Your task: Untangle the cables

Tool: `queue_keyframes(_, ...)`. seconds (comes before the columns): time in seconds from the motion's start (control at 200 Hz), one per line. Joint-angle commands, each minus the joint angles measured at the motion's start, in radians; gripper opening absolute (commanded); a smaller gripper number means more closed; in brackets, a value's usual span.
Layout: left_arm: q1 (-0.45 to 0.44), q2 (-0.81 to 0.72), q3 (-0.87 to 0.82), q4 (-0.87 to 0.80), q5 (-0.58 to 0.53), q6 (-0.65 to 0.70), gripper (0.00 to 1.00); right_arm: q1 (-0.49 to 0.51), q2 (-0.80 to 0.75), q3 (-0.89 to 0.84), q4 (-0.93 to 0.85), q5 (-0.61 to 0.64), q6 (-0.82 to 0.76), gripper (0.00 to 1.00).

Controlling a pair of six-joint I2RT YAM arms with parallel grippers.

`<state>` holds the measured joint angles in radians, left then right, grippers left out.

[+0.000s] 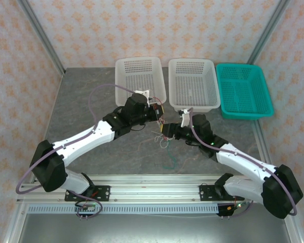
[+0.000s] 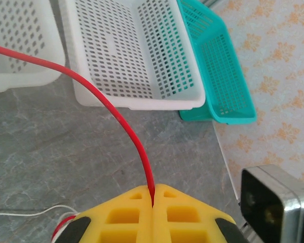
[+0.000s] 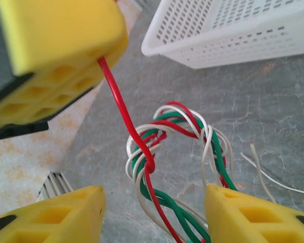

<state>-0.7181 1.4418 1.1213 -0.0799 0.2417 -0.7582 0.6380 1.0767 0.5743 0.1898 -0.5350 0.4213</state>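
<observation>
Next, I need to close my right gripper on the tangled bundle and pull the red cable to the left with my left gripper until it slips out of the fingers, because the red cable is still caught in the bundle.
The cables are a red, a white and a green wire twisted into one looped clump (image 3: 178,144) that hangs just above the grey table between the two grippers (image 1: 163,139). My left gripper (image 2: 153,192) is shut on the red cable (image 2: 109,104), which arcs away up and to the left. From the right wrist view the left gripper's yellow pads (image 3: 55,45) sit at upper left with the red cable running down from them into the knot. My right gripper (image 3: 154,200) stands open, its yellow fingers (image 3: 66,215) wide apart on either side of the strands below the clump.
Two white perforated baskets (image 1: 140,76) (image 1: 192,83) and a teal basket (image 1: 243,91) line the back of the table. A loose green strand (image 1: 169,162) trails toward the front edge. A white strand (image 3: 266,174) lies on the table to the left of the clump.
</observation>
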Motion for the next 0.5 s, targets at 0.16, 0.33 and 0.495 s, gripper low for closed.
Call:
queue_keyframes(0.16, -0.003, 0.008, 0.054, 0.006, 0.052, -0.017, 0.00, -0.006, 0.067, 0.097, -0.084, -0.080, -0.182, 0.39)
queue_keyframes(0.33, 0.001, 0.005, 0.061, 0.008, 0.052, -0.036, 0.00, -0.006, 0.136, 0.086, -0.020, -0.071, -0.195, 0.30)
queue_keyframes(0.495, 0.027, -0.018, 0.060, -0.018, 0.031, -0.049, 0.00, -0.006, 0.193, 0.103, -0.015, -0.087, -0.182, 0.10)
